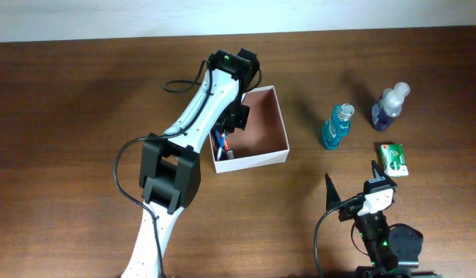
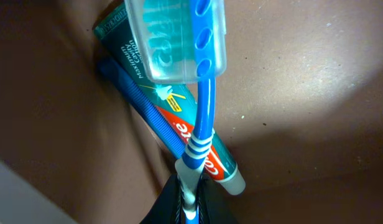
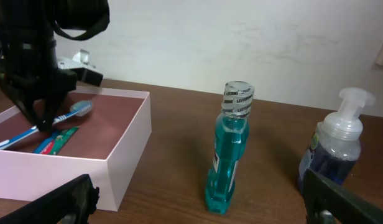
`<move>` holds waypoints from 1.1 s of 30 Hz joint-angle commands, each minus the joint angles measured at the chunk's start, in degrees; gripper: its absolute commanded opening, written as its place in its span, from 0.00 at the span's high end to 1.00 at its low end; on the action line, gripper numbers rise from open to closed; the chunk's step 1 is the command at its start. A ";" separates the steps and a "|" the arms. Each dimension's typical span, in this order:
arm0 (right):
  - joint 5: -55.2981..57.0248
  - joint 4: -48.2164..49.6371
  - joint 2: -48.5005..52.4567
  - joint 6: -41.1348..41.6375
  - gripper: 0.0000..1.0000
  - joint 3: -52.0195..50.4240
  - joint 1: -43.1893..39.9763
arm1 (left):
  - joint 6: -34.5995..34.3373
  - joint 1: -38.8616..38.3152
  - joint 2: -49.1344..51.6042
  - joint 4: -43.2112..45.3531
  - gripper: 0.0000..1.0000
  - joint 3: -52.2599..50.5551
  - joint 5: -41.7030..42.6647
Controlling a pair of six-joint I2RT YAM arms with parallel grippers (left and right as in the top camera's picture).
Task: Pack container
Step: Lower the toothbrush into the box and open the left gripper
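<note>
My left gripper will let go of the toothbrush, since the container stands crooked with the toothbrush already inside, then grab the container's side (image 1: 212, 152) by the toothpaste tube and straighten the container.
The container (image 1: 253, 161) is a shallow white-walled box with a pinkish-brown floor (image 2: 303, 93), left of the table's middle. My left gripper (image 1: 225, 137) reaches down into its left side and is shut on the handle of a blue toothbrush (image 2: 204, 112), whose head wears a clear cap. The brush slants over a toothpaste tube (image 2: 170, 106) lying on the box floor. In the right wrist view the brush (image 3: 76, 110) rests tilted inside the box (image 3: 126, 155). My right gripper (image 1: 352, 181) stands open near the front edge, nothing between its fingers (image 3: 61, 202).
A teal mouthwash bottle (image 1: 336, 126) stands right of the box, straight ahead of my right gripper (image 3: 198, 199). A blue pump bottle (image 1: 389, 106) is behind and to its right. A green and white soap box (image 1: 393, 159) lies near my right gripper.
</note>
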 commanded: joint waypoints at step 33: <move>0.48 0.09 -0.44 0.24 0.02 -0.57 0.22 | 0.39 1.40 -1.97 -4.42 0.47 18.88 -0.48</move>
